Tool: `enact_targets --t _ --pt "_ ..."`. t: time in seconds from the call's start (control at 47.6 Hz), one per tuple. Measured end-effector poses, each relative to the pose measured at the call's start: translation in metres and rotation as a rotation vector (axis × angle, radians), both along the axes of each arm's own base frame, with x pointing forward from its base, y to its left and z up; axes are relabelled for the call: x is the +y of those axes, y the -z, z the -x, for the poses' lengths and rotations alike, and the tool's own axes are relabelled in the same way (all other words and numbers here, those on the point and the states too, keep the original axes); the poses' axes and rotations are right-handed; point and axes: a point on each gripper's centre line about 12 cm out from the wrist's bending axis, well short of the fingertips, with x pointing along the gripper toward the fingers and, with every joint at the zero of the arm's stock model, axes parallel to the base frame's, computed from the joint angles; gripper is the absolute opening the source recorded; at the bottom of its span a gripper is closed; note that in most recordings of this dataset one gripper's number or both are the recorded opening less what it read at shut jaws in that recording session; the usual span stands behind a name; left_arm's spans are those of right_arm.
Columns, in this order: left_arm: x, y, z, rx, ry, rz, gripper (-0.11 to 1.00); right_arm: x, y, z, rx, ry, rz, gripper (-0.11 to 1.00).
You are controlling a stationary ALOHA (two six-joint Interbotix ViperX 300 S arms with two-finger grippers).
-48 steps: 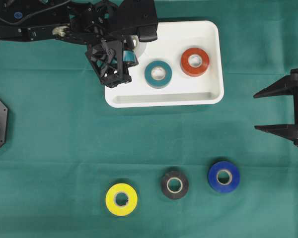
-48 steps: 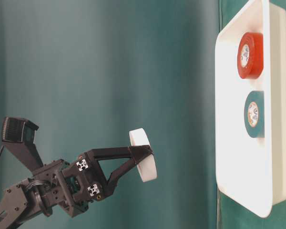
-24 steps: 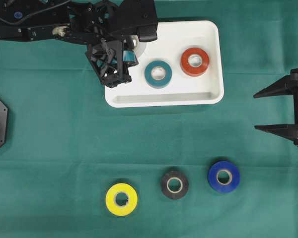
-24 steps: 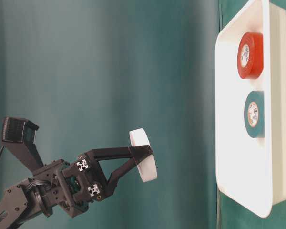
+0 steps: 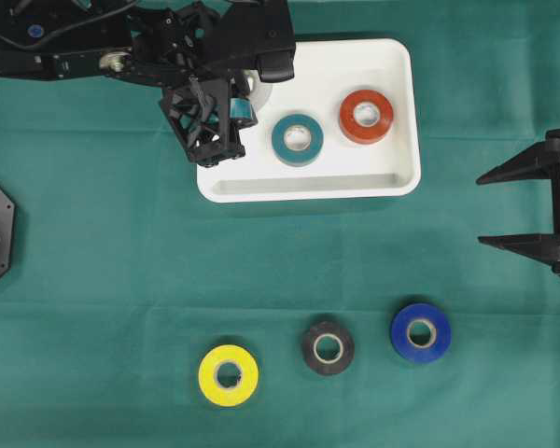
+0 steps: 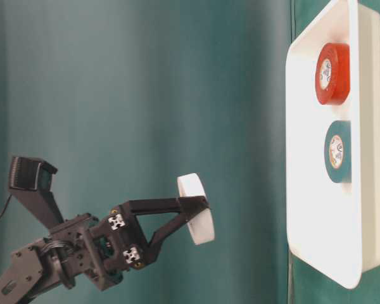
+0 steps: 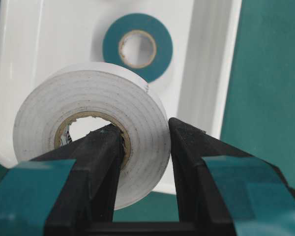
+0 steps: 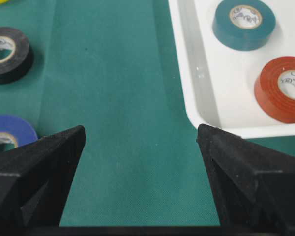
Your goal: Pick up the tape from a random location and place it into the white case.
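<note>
Next, my left gripper releases the white tape roll beside the teal tape (image 5: pixel 248 119) (image 7: pixel 99 112), on the side away from the red tape.
My left gripper (image 7: pixel 145 130) is shut on a white tape roll (image 7: pixel 93 128), one finger through its core and one on its outer wall. It holds the roll flat in the air over the left end of the white case (image 5: pixel 308 191), clear of the case floor (image 6: pixel 291 190); the roll (image 6: pixel 196 209) hangs apart from it. A teal tape (image 5: pixel 297 138) and a red tape (image 5: pixel 366 116) lie flat in the case. My right gripper (image 5: pixel 485 209) stands open at the right edge, nothing between its fingers (image 8: pixel 64 147).
A yellow tape (image 5: pixel 228 375), a black tape (image 5: pixel 328 348) and a blue tape (image 5: pixel 420 331) lie in a row on the green cloth near the front. The case's rim (image 8: pixel 201 73) sits to the left of my right gripper.
My left gripper has shifted slightly with the white tape, a little closer to the case. The right arm has not moved.
</note>
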Motion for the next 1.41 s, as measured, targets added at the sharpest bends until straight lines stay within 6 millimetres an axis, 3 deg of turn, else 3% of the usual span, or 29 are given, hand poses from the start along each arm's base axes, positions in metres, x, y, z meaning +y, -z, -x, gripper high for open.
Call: enact_targets --t 0.084,0.42,0.882,1.113,1.407 --pt "0.000 0.009 -0.002 0.012 0.002 0.003 0.24 0.000 0.000 0.000 -0.001 0.000 0.000 0.88" --pt "0.010 0.075 -0.012 0.059 -0.012 0.017 0.24 0.000 0.000 0.000 0.000 0.000 -0.002 0.88" --pt "0.031 0.130 -0.009 0.085 -0.065 0.030 0.24 0.000 0.002 -0.001 0.015 0.001 -0.001 0.88" --pt "0.037 0.152 -0.010 0.099 -0.076 0.034 0.24 0.000 0.004 -0.002 0.022 -0.002 0.003 0.88" --pt "0.038 0.157 -0.013 0.082 -0.078 0.031 0.24 0.000 0.004 -0.002 0.023 -0.002 0.003 0.88"
